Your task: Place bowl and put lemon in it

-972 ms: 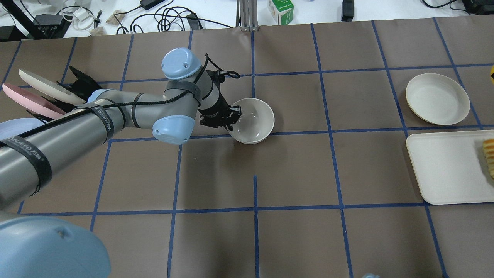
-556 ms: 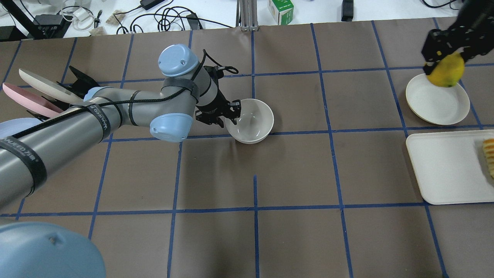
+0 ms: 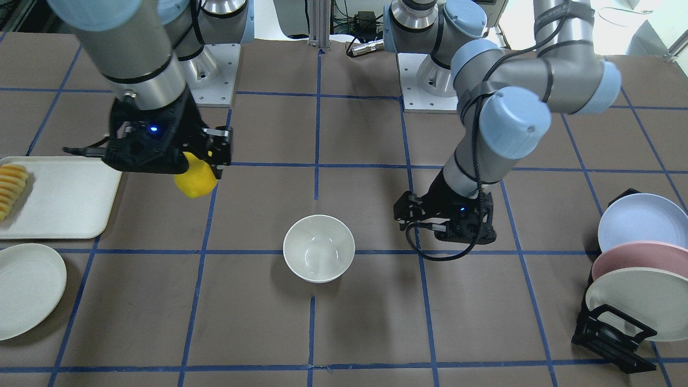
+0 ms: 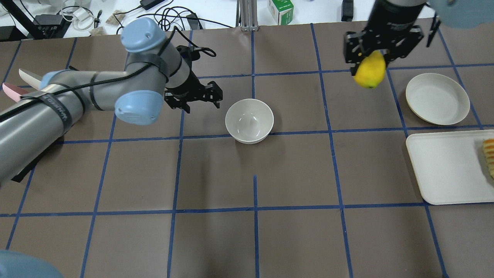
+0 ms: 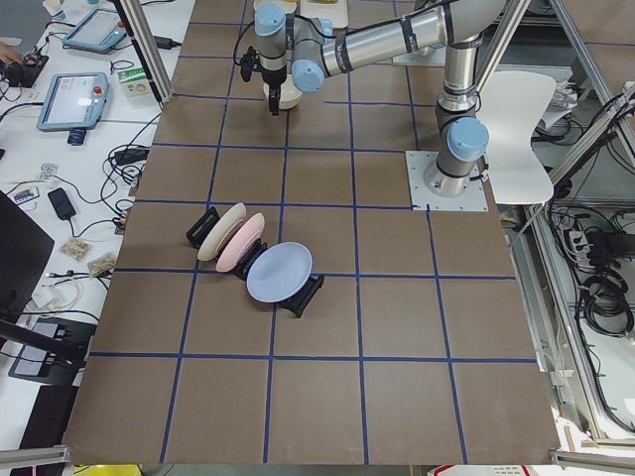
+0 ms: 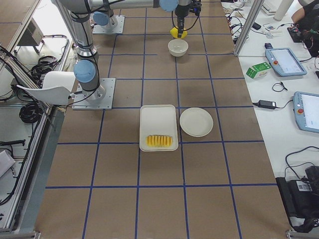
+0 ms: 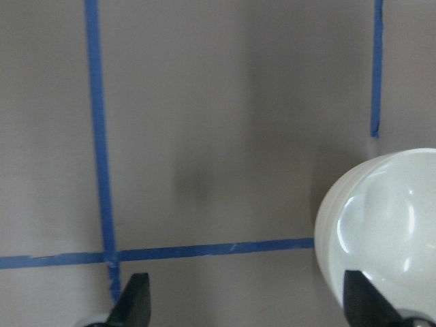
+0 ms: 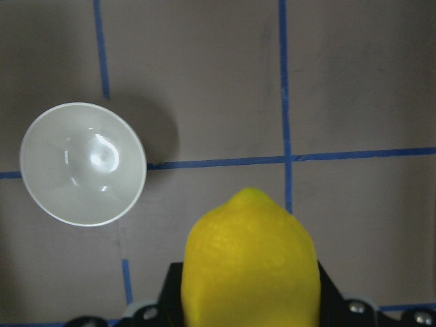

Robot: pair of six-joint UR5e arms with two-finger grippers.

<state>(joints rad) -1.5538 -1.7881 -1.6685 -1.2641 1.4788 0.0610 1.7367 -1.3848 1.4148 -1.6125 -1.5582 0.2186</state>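
Observation:
My right gripper will let go of the yellow lemon, and will open only once the lemon is low over the middle of the off-white bowl's inside bottom (image 3: pixel 322 252) (image 8: pixel 83 164).
The off-white bowl (image 4: pixel 249 121) stands upright and alone on the brown table near the middle; it also shows in the front view (image 3: pixel 319 255). My left gripper (image 4: pixel 200 101) is open and empty, apart from the bowl on its right. In the left wrist view the fingertips (image 7: pixel 133 300) are spread wide, with the bowl (image 7: pixel 385 231) at the right edge. My right gripper (image 4: pixel 369 63) is shut on the yellow lemon (image 4: pixel 369 71) and holds it above the table, to the right of the bowl. The right wrist view shows the lemon (image 8: pixel 251 262) close up and the bowl (image 8: pixel 83 163) to the left.
A shallow white plate (image 4: pixel 437 98) lies at the far right. A white tray (image 4: pixel 447 166) beside it holds a ridged golden-brown bread (image 4: pixel 489 156). A black rack with pastel plates (image 3: pixel 639 258) stands on my left side. Blue tape lines grid the table.
My left gripper has let go of the bowl's rim and drawn back to the left. My right gripper has come in from the right with the lemon, moving toward the bowl.

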